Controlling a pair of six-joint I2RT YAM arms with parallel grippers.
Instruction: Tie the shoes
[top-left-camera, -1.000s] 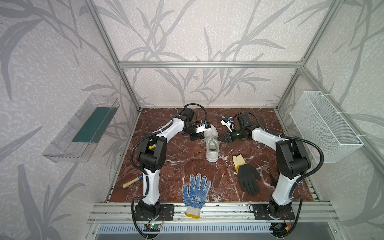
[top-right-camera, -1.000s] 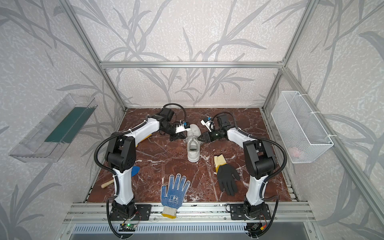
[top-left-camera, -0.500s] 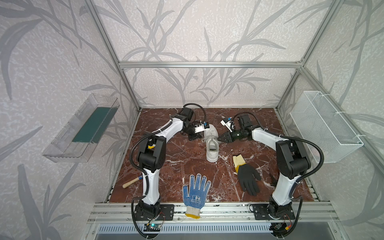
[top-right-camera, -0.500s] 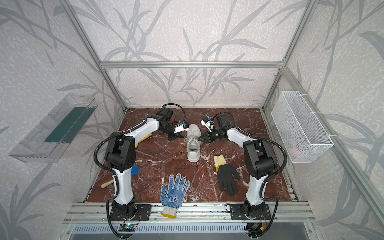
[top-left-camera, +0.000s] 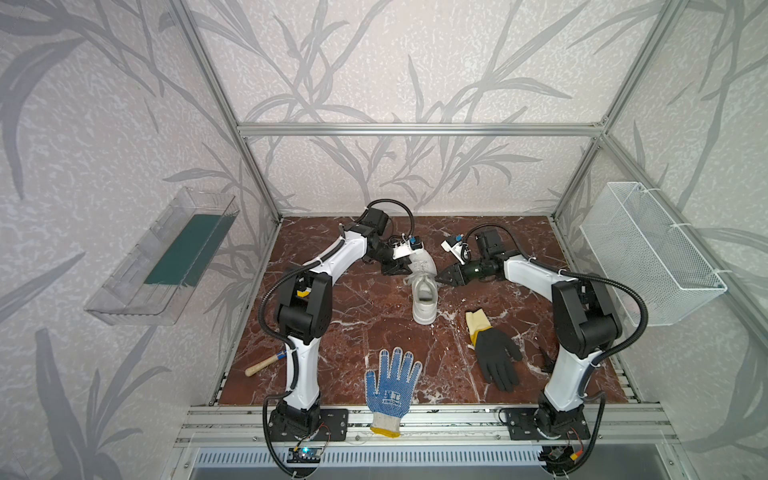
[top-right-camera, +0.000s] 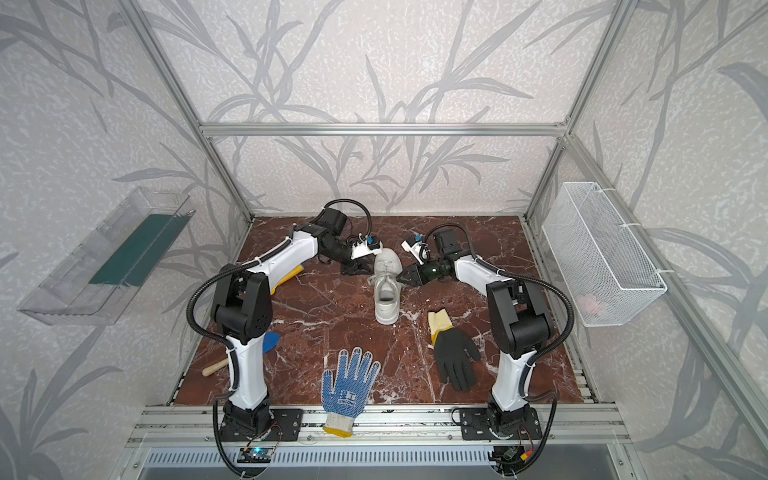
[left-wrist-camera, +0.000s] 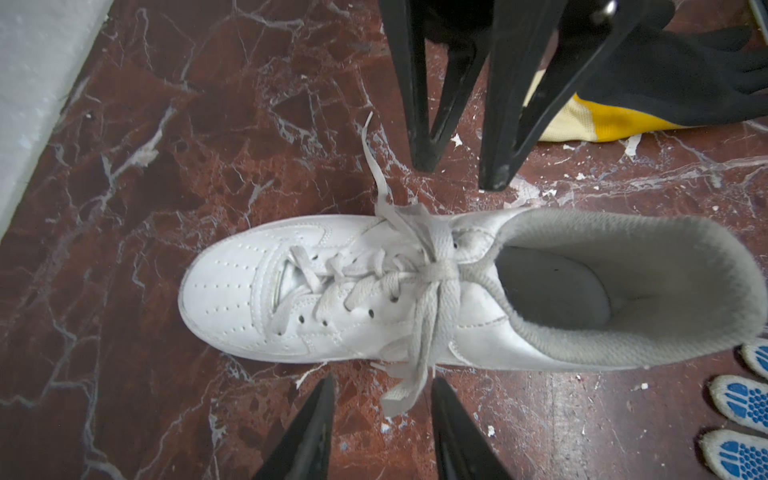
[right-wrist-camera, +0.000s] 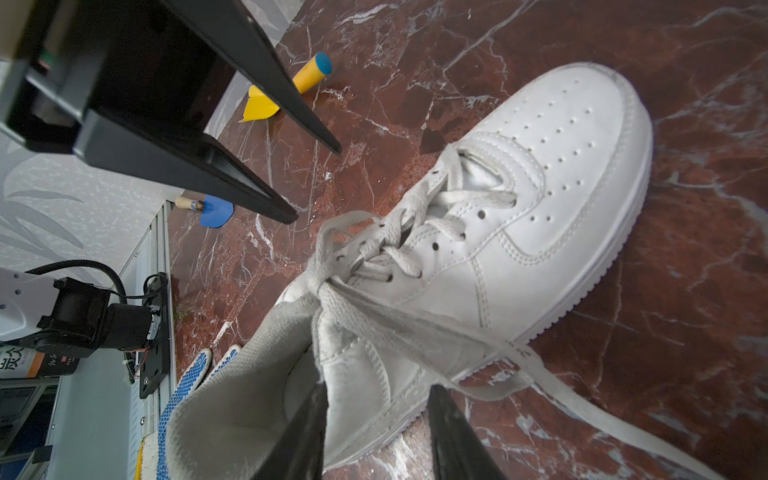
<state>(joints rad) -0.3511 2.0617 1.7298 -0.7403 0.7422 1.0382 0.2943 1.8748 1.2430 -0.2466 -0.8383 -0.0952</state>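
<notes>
The lace hangs loose over the shoe's side, so the robot's left gripper should pinch it close to the knot (left-wrist-camera: 429, 320) before the right gripper reaches the knot.
The white shoe (top-left-camera: 424, 291) (top-right-camera: 386, 291) stands on the marble floor, toe toward the back wall. Its laces cross in a knot (left-wrist-camera: 436, 266) (right-wrist-camera: 328, 291) over the tongue. My left gripper (left-wrist-camera: 382, 380) (top-left-camera: 397, 270) is open beside the shoe's left side. One loose lace end (left-wrist-camera: 399, 399) lies on the floor between its fingers, unclamped. My right gripper (right-wrist-camera: 376, 388) (top-left-camera: 441, 277) hovers open at the shoe's right side near the collar, holding nothing. The other lace end (right-wrist-camera: 582, 395) trails over the floor beside it.
A blue-dotted white glove (top-left-camera: 392, 386) lies at the front edge and a black glove with a yellow cuff (top-left-camera: 494, 357) at the front right. A wooden-handled tool (top-left-camera: 266, 365) lies front left. A wire basket (top-left-camera: 648, 249) hangs on the right wall, a clear tray (top-left-camera: 166, 257) on the left.
My left gripper's jaws have parted, and the lace end now lies loose between them. The right gripper and the shoe have stayed where they were.
</notes>
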